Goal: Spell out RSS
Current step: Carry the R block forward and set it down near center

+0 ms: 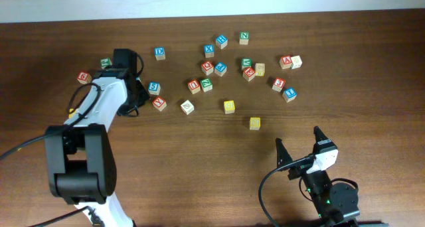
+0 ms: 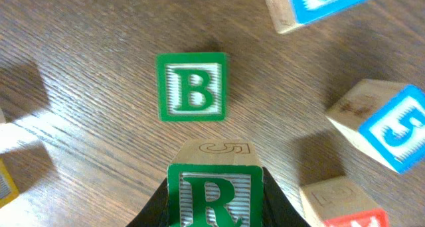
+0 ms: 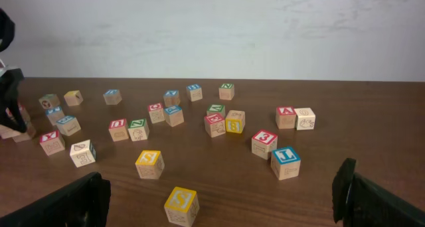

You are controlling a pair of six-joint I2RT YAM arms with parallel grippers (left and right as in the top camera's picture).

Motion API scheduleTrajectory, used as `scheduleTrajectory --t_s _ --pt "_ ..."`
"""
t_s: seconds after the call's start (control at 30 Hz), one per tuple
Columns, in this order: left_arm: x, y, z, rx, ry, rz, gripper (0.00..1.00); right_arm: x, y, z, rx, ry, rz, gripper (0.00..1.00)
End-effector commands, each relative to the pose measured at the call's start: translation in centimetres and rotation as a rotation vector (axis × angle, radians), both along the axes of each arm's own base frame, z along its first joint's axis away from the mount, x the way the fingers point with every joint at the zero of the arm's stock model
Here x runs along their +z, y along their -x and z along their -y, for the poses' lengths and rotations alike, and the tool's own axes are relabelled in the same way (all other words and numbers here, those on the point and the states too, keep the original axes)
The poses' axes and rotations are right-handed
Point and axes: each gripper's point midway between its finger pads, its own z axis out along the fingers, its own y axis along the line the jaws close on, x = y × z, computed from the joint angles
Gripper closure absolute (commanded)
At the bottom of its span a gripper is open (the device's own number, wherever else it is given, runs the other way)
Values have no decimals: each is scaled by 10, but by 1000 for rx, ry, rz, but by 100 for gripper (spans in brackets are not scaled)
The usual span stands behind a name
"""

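Observation:
The green R cube will go from my left gripper onto the bare wood (image 1: pixel 178 139) in front of the white cube.
My left gripper (image 2: pixel 214 222) is shut on the green R cube (image 2: pixel 214 190), held just above the wood. In the overhead view this gripper (image 1: pixel 136 93) is at the far left of the cube cluster and the R cube is hidden under it. Two yellow S cubes lie apart from the cluster, one (image 1: pixel 229 106) left of the other (image 1: pixel 255 123). In the right wrist view they are the farther (image 3: pixel 149 162) and the nearer cube (image 3: pixel 181 204). My right gripper (image 1: pixel 298 139) is open and empty, near the front edge, short of the nearer S cube; it also shows in the right wrist view (image 3: pixel 222 217).
A green B cube (image 2: pixel 191 86) lies just ahead of the held R. A blue 5 cube (image 2: pixel 392 131) and a red-faced cube (image 2: pixel 345 210) are to its right. Several red, blue and green cubes spread across the back of the table (image 1: pixel 332 187), with a third yellow-faced cube (image 1: pixel 259 69).

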Motion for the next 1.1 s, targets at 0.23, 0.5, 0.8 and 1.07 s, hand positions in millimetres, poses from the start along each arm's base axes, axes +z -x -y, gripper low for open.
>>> scheduleTrajectory --t_s 0.23,0.5,0.8,1.07 --pt "71 42 122 -428 -115 59 100 -2 0 1 -1 -2 -3 2" --pt "21 79 150 -549 -104 -5 100 -2 0 1 -1 -3 -3 2" --pt "-3 65 189 -687 56 130 100 -2 0 1 -1 -3 -3 2" --pt "-21 67 187 -708 42 85 100 -2 0 1 -1 -2 -3 2"
